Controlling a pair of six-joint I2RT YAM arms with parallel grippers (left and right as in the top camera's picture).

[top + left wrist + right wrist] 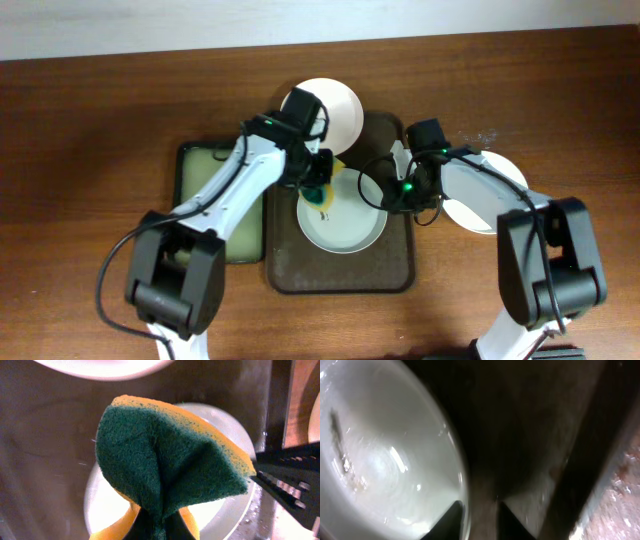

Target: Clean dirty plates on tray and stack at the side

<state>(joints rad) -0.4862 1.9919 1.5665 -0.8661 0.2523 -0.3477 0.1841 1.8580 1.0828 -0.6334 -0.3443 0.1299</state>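
Observation:
The green and yellow sponge will go down near the middle of the smaller pale green tray (220, 221) from my left gripper. The sponge is now just above the near plate.
The dark brown tray (340, 275) holds one white plate (345, 225). A second white plate (335, 105) lies at the tray's far edge. A third (490, 190) lies on the table to the right, under my right arm. My left gripper (320, 190) is shut on a yellow and green sponge (165, 455) just above the near plate's (107, 505) left part. My right gripper (388, 192) is closing on that plate's right rim. In the right wrist view the fingers (481, 517) straddle the rim, and the plate (385, 465) shows a brownish smear at its left.
A smaller dark-rimmed tray with a pale green inside (245, 235) lies left of the brown tray, under my left arm. Both arms reach over the tray from the front. The wooden table (90, 150) runs to a pale wall at the back.

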